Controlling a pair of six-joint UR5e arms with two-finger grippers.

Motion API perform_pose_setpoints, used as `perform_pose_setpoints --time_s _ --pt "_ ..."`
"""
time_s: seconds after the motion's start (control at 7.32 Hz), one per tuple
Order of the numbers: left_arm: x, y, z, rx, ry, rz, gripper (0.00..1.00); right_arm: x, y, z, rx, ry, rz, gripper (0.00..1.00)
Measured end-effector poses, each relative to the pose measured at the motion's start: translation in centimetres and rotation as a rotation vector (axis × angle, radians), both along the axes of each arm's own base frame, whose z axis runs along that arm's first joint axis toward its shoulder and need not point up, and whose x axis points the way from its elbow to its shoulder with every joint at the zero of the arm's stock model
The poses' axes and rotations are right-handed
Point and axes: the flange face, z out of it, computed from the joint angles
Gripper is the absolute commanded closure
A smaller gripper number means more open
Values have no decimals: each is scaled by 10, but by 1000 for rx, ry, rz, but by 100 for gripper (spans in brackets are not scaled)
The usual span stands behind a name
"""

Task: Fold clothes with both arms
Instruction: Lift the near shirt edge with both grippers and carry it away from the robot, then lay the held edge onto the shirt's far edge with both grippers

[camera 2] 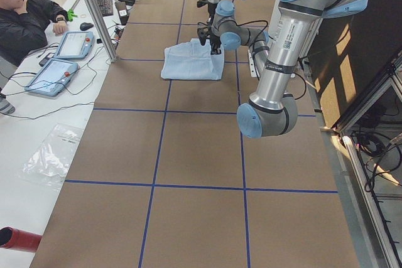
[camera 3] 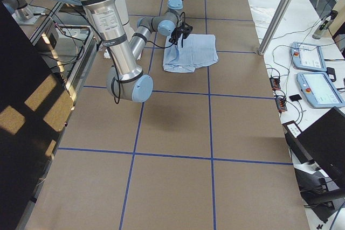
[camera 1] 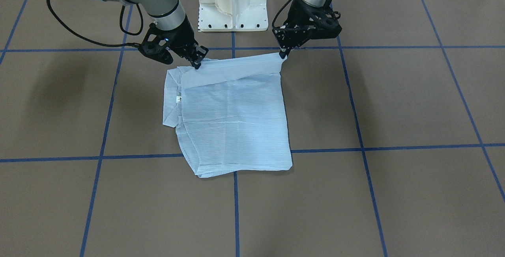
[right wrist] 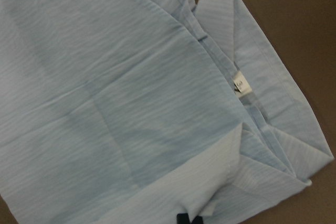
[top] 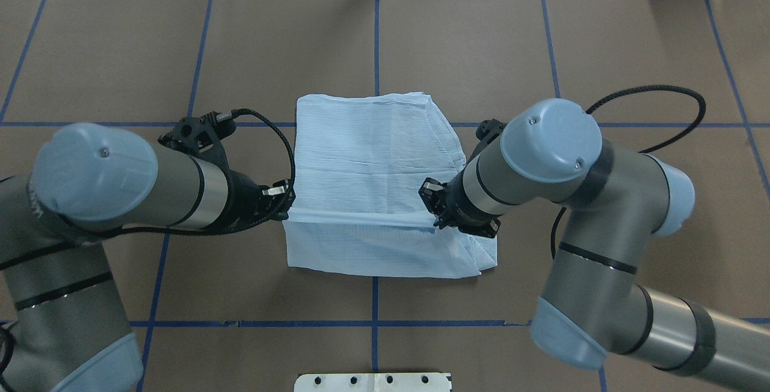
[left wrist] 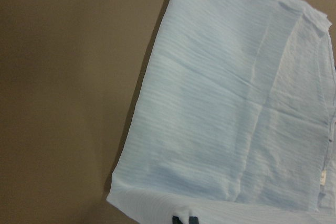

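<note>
Next, I let go of the shirt's raised corner, now held off the brown table, with my left gripper by its side edge at the blue tape [camera 1: 293, 154], near the shirt's far corner.
The light-blue striped shirt [camera 1: 232, 119] lies folded into a rough square on the brown table, collar and white neck tag [camera 1: 178, 99] on the robot's right. My left gripper [camera 1: 282, 54] is shut on one corner of the shirt's robot-side edge. My right gripper [camera 1: 196, 65] is shut on the other corner. The edge between them is raised off the table as a taut band. From overhead, the shirt [top: 373, 163] lies between my left gripper [top: 287, 202] and my right gripper [top: 436, 216]. The left wrist view [left wrist: 231, 119] and the right wrist view [right wrist: 131, 103] show its fabric.
The white pedestal base [camera 1: 232, 2] stands just behind the shirt. Blue tape lines [camera 1: 236, 209] grid the brown table. An operator [camera 2: 25, 17] sits at a side bench with tablets [camera 2: 53, 73] beyond a metal pole [camera 2: 94, 10].
</note>
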Motion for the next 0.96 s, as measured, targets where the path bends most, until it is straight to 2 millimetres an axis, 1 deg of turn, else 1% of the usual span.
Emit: perform_pose_setpoints --time_s 0.27,0.55,0.68,0.82,0.96 --pt "12 -45 14 24 11 -30 100 -1 -55 -7 57 31 21 100" --pt "8 -86 27 54 11 -33 100 -13 -104 -12 88 49 38 100" --pt "10 -104 33 67 9 -38 100 -21 -127 -8 99 47 50 100" --pt "17 -120 41 80 16 -45 100 -28 -149 -2 108 43 63 100" --pt "26 -134 50 90 26 -51 100 -36 -167 0 116 43 71 100"
